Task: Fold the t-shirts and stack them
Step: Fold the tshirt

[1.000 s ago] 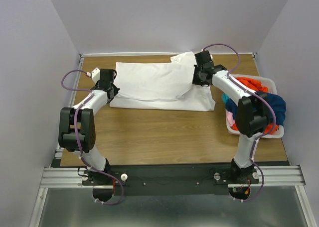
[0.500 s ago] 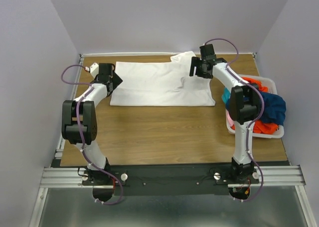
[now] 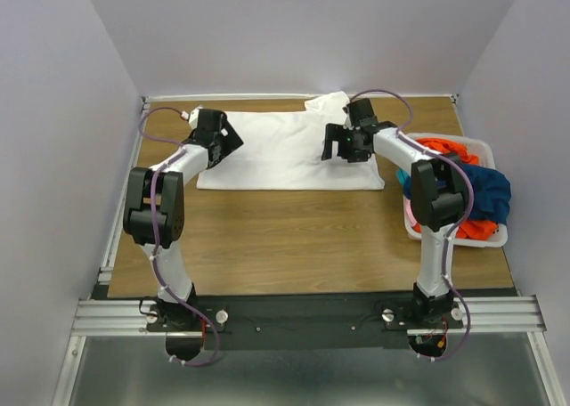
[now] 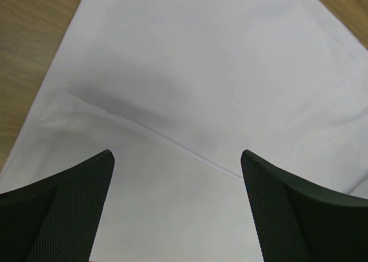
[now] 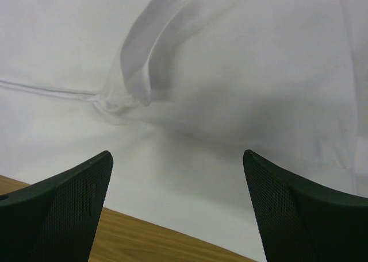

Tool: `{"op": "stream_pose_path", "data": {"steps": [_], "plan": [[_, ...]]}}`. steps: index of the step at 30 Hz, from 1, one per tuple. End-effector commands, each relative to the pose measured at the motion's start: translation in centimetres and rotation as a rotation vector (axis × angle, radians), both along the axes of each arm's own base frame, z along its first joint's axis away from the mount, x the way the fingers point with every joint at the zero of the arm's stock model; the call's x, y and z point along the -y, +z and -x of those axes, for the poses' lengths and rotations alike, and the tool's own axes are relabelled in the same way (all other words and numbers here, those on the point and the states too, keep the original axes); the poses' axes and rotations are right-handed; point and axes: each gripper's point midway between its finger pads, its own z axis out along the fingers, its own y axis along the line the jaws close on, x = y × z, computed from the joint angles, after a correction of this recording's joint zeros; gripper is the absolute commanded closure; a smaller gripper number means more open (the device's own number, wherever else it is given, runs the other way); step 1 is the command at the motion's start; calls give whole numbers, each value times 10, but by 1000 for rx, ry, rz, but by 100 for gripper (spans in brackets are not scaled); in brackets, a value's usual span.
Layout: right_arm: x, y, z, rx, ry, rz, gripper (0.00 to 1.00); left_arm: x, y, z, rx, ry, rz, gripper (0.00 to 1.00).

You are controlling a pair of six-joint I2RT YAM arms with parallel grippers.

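The next move for my left gripper is to slide the folded white t-shirt toward my base; only after that should it go to the back corner (image 3: 228,115), the one farthest away from the bin, and close there.
A white t-shirt (image 3: 285,152) lies folded flat at the back of the table, one sleeve bunched at its far right corner. My left gripper (image 3: 232,139) hovers open over its left edge, and in the left wrist view the left gripper (image 4: 177,155) has only white cloth (image 4: 218,72) and a hem line beneath it. My right gripper (image 3: 333,148) is open above the shirt's right half. Under the right gripper (image 5: 178,155) a raised fold (image 5: 135,61) shows in the cloth. Orange (image 3: 445,148), dark blue (image 3: 494,197) and pink (image 3: 411,212) t-shirts are heaped in the bin.
A white plastic bin (image 3: 454,242) stands at the table's right edge, beside the right arm's elbow. Bare wooden tabletop (image 3: 294,237) stretches in front of the shirt. Walls close in the back and both sides.
Both grippers went from shut to open and let go of the white shirt. The lifted layer dropped flat. The left gripper moved back and right, the right gripper moved left over the cloth.
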Motion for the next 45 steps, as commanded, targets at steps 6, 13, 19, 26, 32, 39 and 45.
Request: {"op": "stream_pose_path", "data": {"steps": [6, 13, 19, 26, 32, 39, 45], "plan": [[6, -36, 35, -85, -14, 16, 0, -3, -42, 32, -113, -27, -6, 2], [15, -49, 113, -132, -48, 65, 0, -9, -64, 94, -181, -25, -6, 2], [24, -48, 187, -155, -82, 85, 0, -20, -69, 160, -207, 25, 8, 2], [31, -15, 208, -51, -52, 38, 0, -28, -26, 189, -81, 72, 31, 2], [13, 58, 162, 145, -48, -34, 0, -42, 42, 149, 91, 125, -30, 2], [26, 86, 58, 204, -170, -26, 0, -54, 56, 69, 54, 113, -115, 2], [35, 87, -28, 276, -220, 53, 0, -65, 15, 2, -75, 123, -175, 11]]}}
